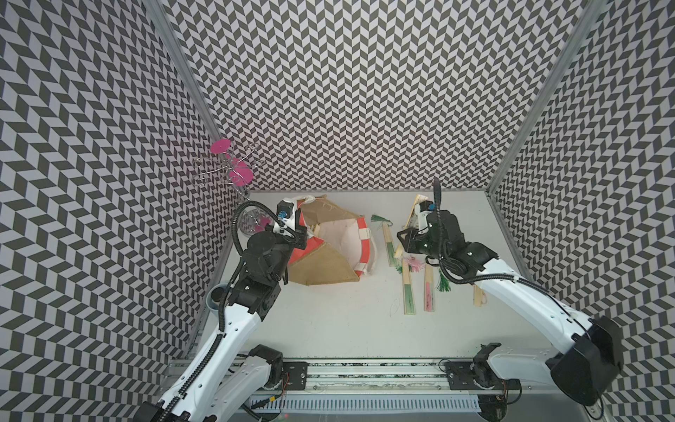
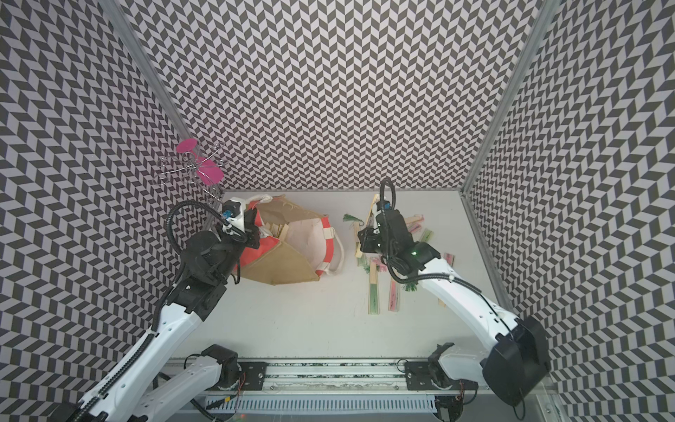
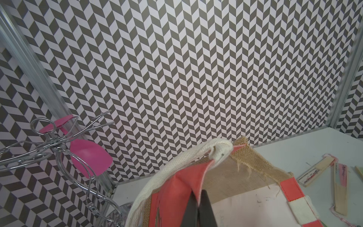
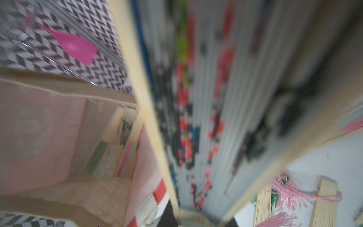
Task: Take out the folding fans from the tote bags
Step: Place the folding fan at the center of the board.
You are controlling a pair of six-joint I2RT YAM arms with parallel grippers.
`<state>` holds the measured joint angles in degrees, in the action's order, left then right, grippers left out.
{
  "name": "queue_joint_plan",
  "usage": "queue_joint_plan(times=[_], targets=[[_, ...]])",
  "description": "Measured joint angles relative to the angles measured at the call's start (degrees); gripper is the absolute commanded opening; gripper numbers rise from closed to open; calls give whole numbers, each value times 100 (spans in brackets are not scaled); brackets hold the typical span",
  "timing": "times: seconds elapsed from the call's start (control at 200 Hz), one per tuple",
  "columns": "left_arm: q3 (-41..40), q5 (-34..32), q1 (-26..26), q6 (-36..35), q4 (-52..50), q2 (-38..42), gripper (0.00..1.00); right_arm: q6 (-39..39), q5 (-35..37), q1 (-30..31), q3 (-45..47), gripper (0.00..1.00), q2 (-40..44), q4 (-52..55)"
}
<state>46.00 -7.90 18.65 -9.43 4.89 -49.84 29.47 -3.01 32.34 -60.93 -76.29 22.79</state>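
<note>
Next, my right gripper lets go of the bamboo fan on the table point(image 1: 366, 261) between the tote bag's rim and the nearest green fan.
The tan jute tote bag point(image 1: 328, 268) point(image 2: 288, 268) lies on its side at the back left, its mouth facing right. My left gripper point(image 3: 199, 208) point(image 1: 302, 234) is shut on its red-orange rim by the white handle point(image 3: 176, 167). Several folding fans point(image 2: 277, 230) point(image 4: 110, 153) still lie inside the bag. My right gripper point(image 4: 198, 218) point(image 1: 403, 235) is to the right of the bag's mouth, shut on a bamboo fan point(image 4: 196, 98) point(image 1: 414, 208) with black and red ink. Below it, several fans point(image 1: 409, 288) point(image 2: 374, 292) with pink and green tassels lie on the table.
A chrome wire stand with pink discs point(image 1: 233, 171) point(image 3: 59, 149) stands in the back left corner, close behind the left wrist. A grey cup point(image 1: 217, 294) sits at the table's left edge. Patterned walls close the back and both sides.
</note>
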Motion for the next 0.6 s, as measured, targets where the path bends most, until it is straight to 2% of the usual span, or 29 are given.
queue_joint_plan(times=[0.14,0.28,0.486,0.601], targets=[[20,9,-61,-149,-59,127,0,-39,-295,63,28,2,-975,278],[35,46,-70,-245,-114,323,0,-111,-411,372,-11,3,-1770,376],[186,245,-70,-286,-214,496,0,-251,-492,627,-645,3,-2914,417],[186,372,-70,-293,-295,551,0,-293,-501,614,-1064,10,-3486,420]])
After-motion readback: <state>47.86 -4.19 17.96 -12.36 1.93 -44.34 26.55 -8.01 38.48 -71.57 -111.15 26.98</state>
